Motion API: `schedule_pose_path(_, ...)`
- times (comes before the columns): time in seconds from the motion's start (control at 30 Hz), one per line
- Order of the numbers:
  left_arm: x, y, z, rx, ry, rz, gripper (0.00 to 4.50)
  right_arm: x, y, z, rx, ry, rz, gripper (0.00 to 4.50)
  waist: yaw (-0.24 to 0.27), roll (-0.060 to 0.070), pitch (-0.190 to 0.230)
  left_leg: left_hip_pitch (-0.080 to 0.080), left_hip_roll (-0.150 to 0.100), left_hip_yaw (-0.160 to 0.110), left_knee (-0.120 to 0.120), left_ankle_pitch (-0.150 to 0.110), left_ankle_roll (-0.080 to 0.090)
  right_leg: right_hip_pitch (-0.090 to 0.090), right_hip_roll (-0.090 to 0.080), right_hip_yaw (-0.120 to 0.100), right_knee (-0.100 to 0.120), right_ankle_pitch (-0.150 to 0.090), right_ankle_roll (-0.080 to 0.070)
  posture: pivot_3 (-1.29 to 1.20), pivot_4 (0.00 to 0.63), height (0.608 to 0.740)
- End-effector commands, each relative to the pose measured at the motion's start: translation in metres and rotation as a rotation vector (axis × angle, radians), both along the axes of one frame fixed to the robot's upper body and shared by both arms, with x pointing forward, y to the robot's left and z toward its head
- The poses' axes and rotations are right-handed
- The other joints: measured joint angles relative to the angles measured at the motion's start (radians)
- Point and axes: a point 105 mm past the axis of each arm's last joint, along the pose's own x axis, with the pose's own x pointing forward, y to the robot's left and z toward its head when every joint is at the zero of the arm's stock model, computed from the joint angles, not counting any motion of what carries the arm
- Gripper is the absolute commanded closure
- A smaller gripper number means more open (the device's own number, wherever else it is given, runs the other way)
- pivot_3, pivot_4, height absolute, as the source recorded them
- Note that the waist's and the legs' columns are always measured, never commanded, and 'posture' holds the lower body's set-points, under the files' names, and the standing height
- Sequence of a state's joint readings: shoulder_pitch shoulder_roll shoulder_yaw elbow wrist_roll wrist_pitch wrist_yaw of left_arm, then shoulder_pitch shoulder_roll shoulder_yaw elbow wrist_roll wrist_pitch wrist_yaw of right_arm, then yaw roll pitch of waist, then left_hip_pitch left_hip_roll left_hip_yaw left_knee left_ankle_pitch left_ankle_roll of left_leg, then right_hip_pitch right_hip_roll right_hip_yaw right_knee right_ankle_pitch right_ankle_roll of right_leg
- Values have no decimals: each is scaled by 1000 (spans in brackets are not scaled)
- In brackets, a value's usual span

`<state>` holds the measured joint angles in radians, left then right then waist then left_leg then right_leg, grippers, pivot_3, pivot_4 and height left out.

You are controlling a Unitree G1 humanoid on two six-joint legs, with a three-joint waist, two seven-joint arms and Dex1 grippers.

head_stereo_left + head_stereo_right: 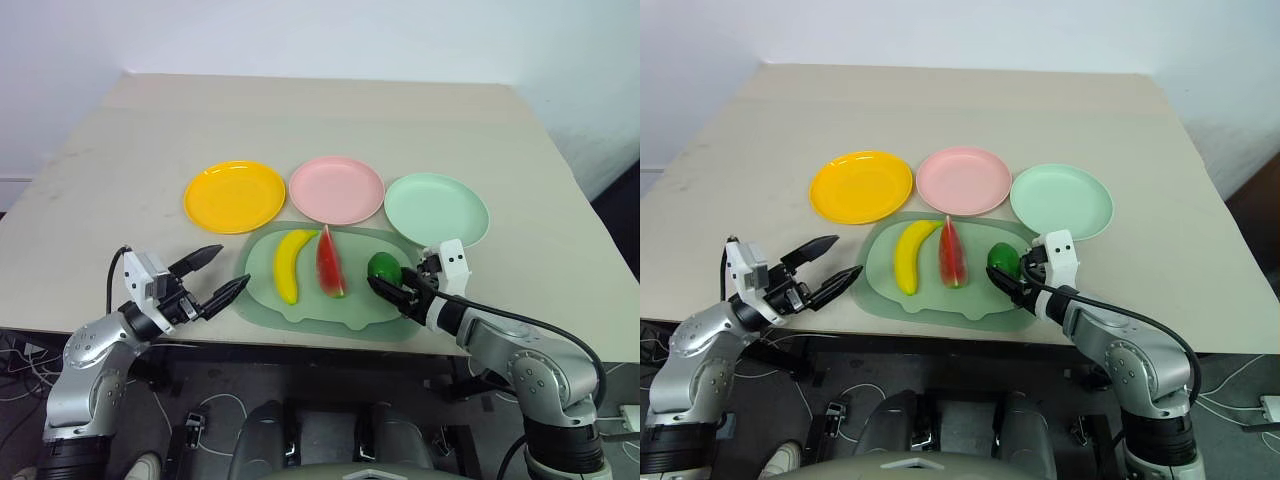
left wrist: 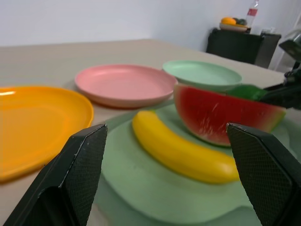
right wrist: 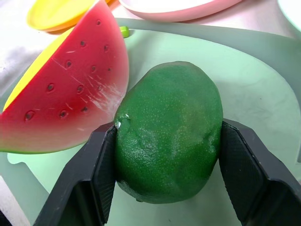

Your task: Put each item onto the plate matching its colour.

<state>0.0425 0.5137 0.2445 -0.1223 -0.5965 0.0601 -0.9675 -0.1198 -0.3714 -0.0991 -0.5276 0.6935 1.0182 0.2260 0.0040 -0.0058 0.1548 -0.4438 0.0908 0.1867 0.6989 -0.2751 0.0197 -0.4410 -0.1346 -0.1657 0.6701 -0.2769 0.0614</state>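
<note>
The robot's right gripper will release the dark-green fruit in the middle of the mint-green plate [image 1: 437, 206].
Three toy foods lie on a pale-green mat [image 1: 300, 312]: a yellow banana [image 1: 291, 264], a red watermelon wedge [image 1: 329, 262] and a round dark-green fruit [image 1: 383, 266]. Behind the mat stand a yellow-orange plate [image 1: 235, 196], a pink plate [image 1: 337, 189] and a mint-green plate [image 1: 437, 208], all bare. My right gripper [image 1: 393, 281] reaches in from the mat's right edge. In the right wrist view its fingers [image 3: 94, 174] press on both sides of the green fruit [image 3: 169, 132], which rests on the mat. My left gripper [image 1: 230, 268] stands open just left of the mat, holding nothing.
The mat lies close to the table's front edge [image 1: 300, 345], and the beige tabletop [image 1: 320, 110] stretches far behind the plates. The watermelon wedge [image 3: 66, 89] lies right beside the gripped fruit. Cables lie on the floor below.
</note>
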Motion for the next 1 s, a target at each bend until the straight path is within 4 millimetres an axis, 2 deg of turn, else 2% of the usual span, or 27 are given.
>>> schedule_pose_path(0.03, -3, 6, 1, 16, -42, 2, 263, 4, -7, 32, 28, -131, -7, 1744, 0, 0, 0, 0, 0, 0, 0, 0, 0, 0, 0, 0, 0, 0, 0, 0, 150, 695)
schedule_pose_path(0.17, -3, 8, -3, 23, -49, -5, 263, 5, -11, 59, 103, -202, 42, 1744, 0, 0, 0, 0, 0, 0, 0, 0, 0, 0, 0, 0, -1, 0, -1, 0, 150, 695)
schedule_pose_path(0.4, -2, 8, -2, 16, -65, -14, 263, 44, -39, 85, 68, -267, -94, 1744, -8, 0, 1, 0, 1, 1, 0, 0, 0, 0, 1, 0, -1, 1, -1, 0, 150, 695)
schedule_pose_path(0.53, -2, 6, -1, 19, -63, -20, 263, 75, -63, 82, -3, -259, -224, 1744, -18, 0, 1, -1, 1, 2, 0, 0, 0, 1, 1, 0, -1, 1, -1, 0, 150, 695)
schedule_pose_path(0.7, -1, 4, 2, 26, -65, -24, 263, 109, -81, 69, -121, -229, -341, 1744, -25, 1, 2, -1, 2, 4, -1, 2, -2, 0, 2, 1, 0, 1, 0, 0, 150, 695)
schedule_pose_path(0.9, 0, 0, 6, 34, -71, -36, 263, 124, -72, 54, -226, -177, -290, 1744, -25, 3, 3, -1, 2, 6, -1, 4, -6, -1, 2, 3, 1, 1, 0, 0, 150, 695)
schedule_pose_path(1.0, -1, 0, 9, 41, -69, -42, 263, 129, -68, 52, -216, -170, -291, 1744, -24, 3, 3, -1, 2, 6, -1, 4, -7, -1, 2, 3, 1, 1, 0, 0, 150, 695)
